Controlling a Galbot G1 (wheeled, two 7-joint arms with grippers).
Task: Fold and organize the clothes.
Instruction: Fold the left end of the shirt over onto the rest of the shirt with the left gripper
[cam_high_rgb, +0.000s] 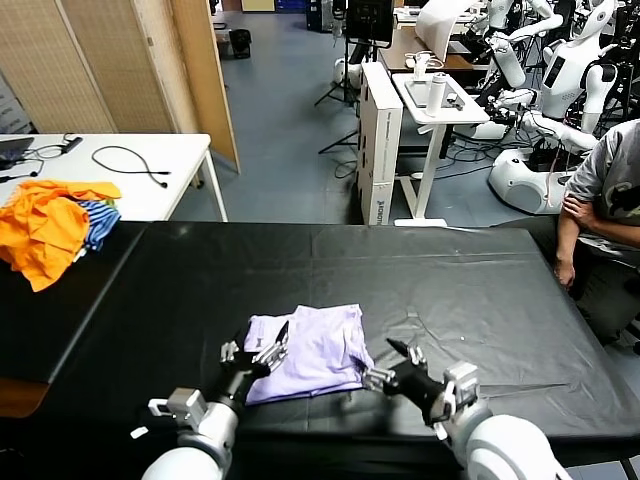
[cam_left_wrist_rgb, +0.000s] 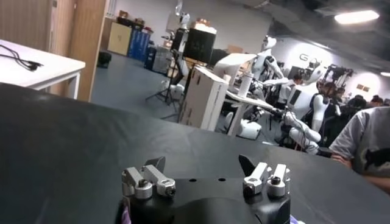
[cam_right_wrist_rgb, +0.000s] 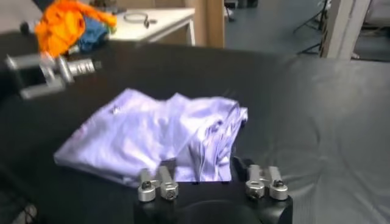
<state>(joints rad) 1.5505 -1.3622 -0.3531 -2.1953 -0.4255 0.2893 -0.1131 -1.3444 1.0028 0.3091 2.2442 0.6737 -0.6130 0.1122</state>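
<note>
Next, I close my left gripper on the middle of the folded lavender T-shirt's side edge (cam_high_rgb: 252, 341), the one that faces toward the orange heap.
The clothes are one pale lavender T-shirt (cam_high_rgb: 310, 350), lying folded into a small rectangle near the front edge of the black table (cam_high_rgb: 450, 290). My left gripper (cam_high_rgb: 257, 346) hovers open over the shirt's left edge; in the left wrist view this gripper (cam_left_wrist_rgb: 201, 165) has nothing between its fingers. My right gripper (cam_high_rgb: 386, 364) stands open at the shirt's right front corner. In the right wrist view the shirt (cam_right_wrist_rgb: 143, 131) spreads ahead of that gripper (cam_right_wrist_rgb: 204, 167), with its near edge lying between the spread fingers.
An orange and blue-striped heap of garments (cam_high_rgb: 55, 225) lies at the table's far left. A white table with cables (cam_high_rgb: 120, 160) stands behind it. A seated person (cam_high_rgb: 600, 200) is at the table's right end.
</note>
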